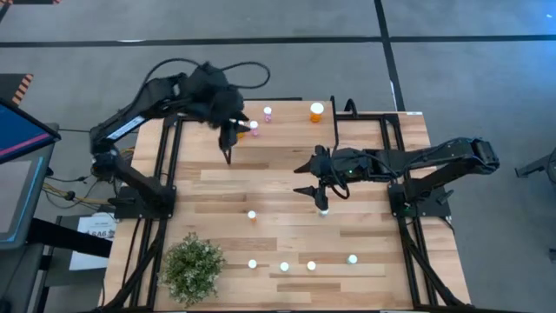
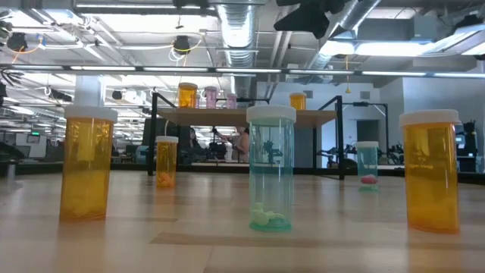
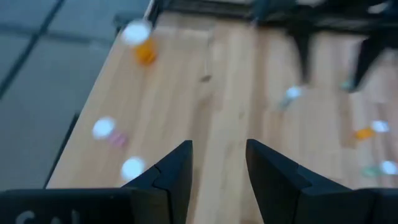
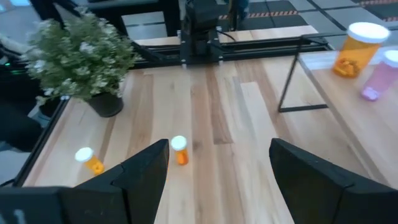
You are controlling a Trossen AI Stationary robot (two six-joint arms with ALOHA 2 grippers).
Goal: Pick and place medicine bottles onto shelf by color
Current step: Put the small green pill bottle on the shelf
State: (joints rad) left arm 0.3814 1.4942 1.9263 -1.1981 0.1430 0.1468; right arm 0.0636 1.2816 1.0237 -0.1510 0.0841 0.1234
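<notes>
My right gripper will close next on the white cap (image 1: pixel 323 210) of the teal bottle that stands in the middle of the table, away from the row along the table's near edge.
The shelf (image 1: pixel 287 143) stands at the table's far edge. On its top are two orange bottles (image 1: pixel 316 111) and three pink bottles (image 1: pixel 268 113) (image 1: pixel 254 126); most of them also show in the low view on the shelf (image 2: pixel 242 114). An orange bottle (image 1: pixel 252 215) and a teal bottle (image 1: pixel 323 209) stand mid-table, and several more (image 1: pixel 284 267) stand in a row near the table's near edge. My left gripper (image 1: pixel 228 149) (image 3: pixel 217 165) hangs open above the shelf's left part, beside the pink bottles. My right gripper (image 1: pixel 306 178) (image 4: pixel 217 168) is open and raised above mid-table, with the teal bottle just below its near side.
A potted plant (image 1: pixel 193 268) (image 4: pixel 81 59) stands at the near left corner. The shelf's black legs (image 4: pixel 289 81) rise from the tabletop. Bare wood lies between the mid-table bottles and the near row.
</notes>
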